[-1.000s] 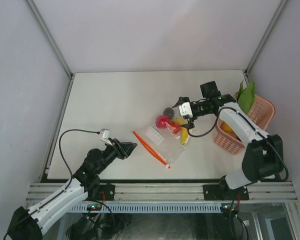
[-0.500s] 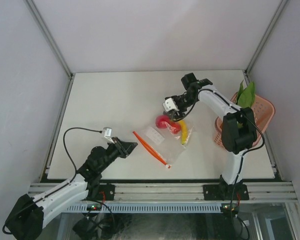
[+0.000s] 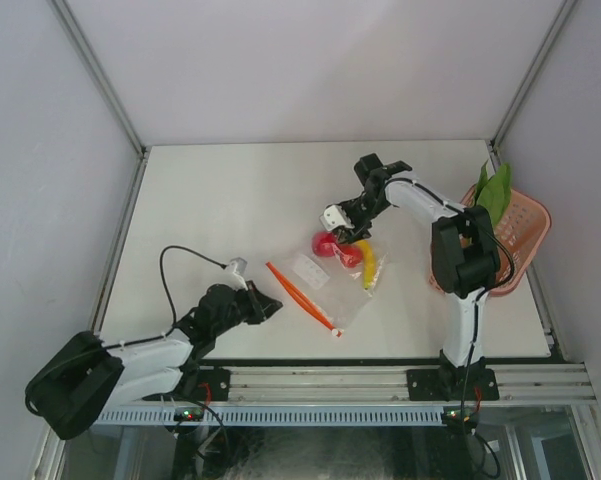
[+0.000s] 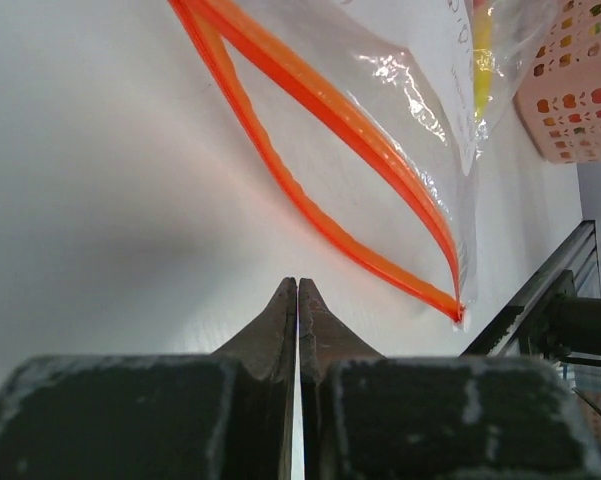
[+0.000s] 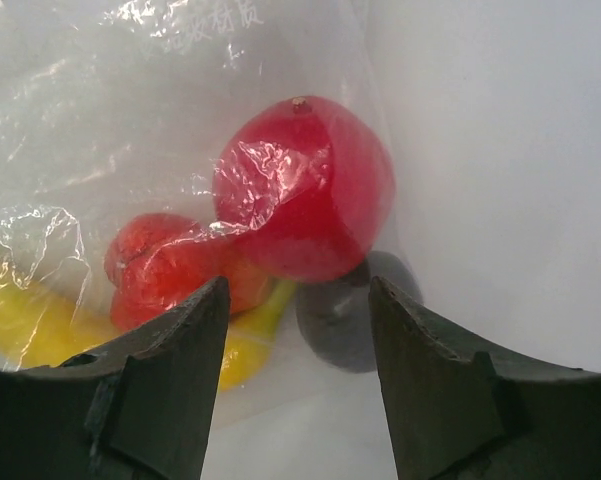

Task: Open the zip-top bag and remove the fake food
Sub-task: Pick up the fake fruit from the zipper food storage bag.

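Note:
I should pinch the bag's film [image 5: 294, 287] beside the big red fruit with my right gripper while my left gripper reaches in, because the fruit lies deep behind the bag's opening.
The zip-top bag [image 3: 325, 285] lies flat mid-table, its red-orange zipper strip [image 3: 300, 297] toward my left arm. In the left wrist view the two zipper strips [image 4: 330, 100] stand parted, so the mouth is open. The bag holds two red fruits [image 3: 330, 247] and a yellow banana [image 3: 367, 262]. My right gripper [image 3: 345, 228] hovers open over the bag's far end. Its view shows the big red fruit [image 5: 310, 190], a red-orange fruit [image 5: 150, 260], the banana [image 5: 30, 330] and a dark ball [image 5: 345, 320] between the open fingers. My left gripper [image 3: 270, 305] is shut and empty, just short of the zipper.
The pink lattice basket [image 3: 525, 215] stands at the right edge with a green leafy vegetable [image 3: 493, 190] in it and shows in the left wrist view [image 4: 580, 100]. The table's front rail [image 4: 540, 300] is close behind the bag's corner.
My right arm moved a little left and down to just above the fruits at the bag's far end. My left arm stretched lower and nearer the zipper strip, and its gripper closed.

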